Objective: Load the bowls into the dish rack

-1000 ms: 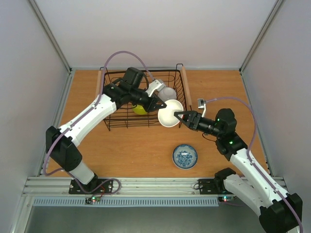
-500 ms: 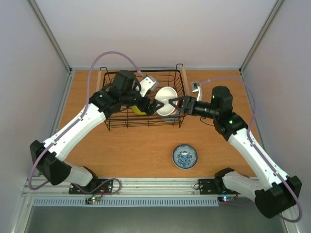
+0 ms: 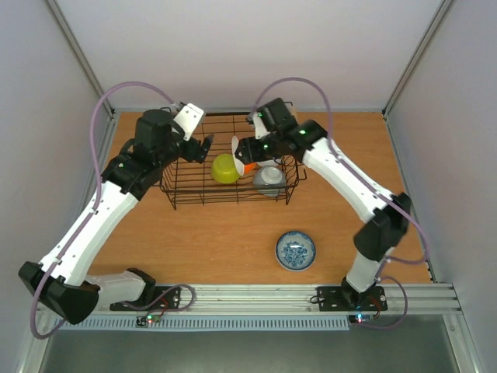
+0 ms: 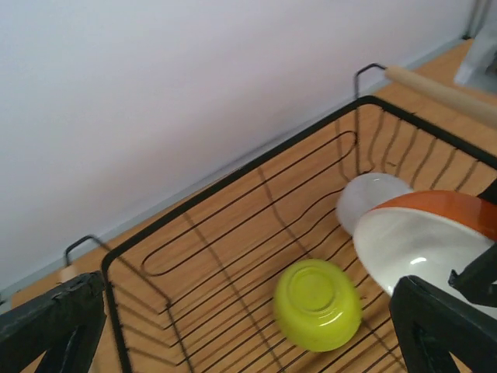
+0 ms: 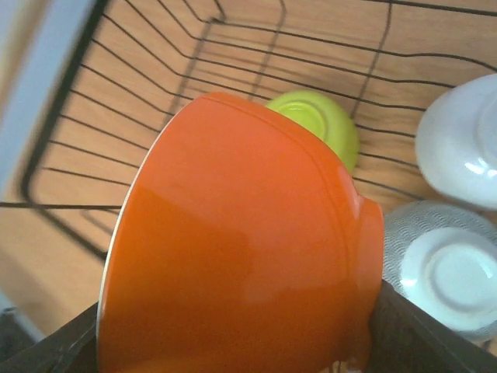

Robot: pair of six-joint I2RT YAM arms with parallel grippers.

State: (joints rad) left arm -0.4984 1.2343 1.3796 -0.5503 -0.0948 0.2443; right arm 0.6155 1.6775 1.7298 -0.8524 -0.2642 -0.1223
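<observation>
I need to release the orange bowl with my right gripper in the rack's front [image 3: 236,188], between the yellow-green and grey speckled bowls.
The black wire dish rack [image 3: 202,194] stands at the back of the table. My right gripper [image 3: 250,148] reaches in from the right, shut on the orange bowl [image 3: 238,153], which hangs on edge above the rack floor. The orange bowl [image 5: 241,249] fills the right wrist view. A yellow-green bowl [image 3: 225,168] lies upside down in the rack. A white bowl [image 5: 458,144] and a grey speckled bowl [image 5: 411,233] with a white one on it lie to its right. My left gripper [image 3: 203,147] is open above the rack's left part, holding nothing. The blue-patterned bowl [image 3: 295,250] sits on the table.
The rack's rim [image 4: 233,180] and its wooden handle [image 4: 443,92] run close under my left gripper [image 4: 248,342]. The back wall stands right behind the rack. Bare wooden table [image 3: 217,241] lies between the rack and the arm bases.
The left gripper opened, let go of the orange bowl and drew back to the rack's left. The right arm swung the bowl from the rack's right side to over its middle.
</observation>
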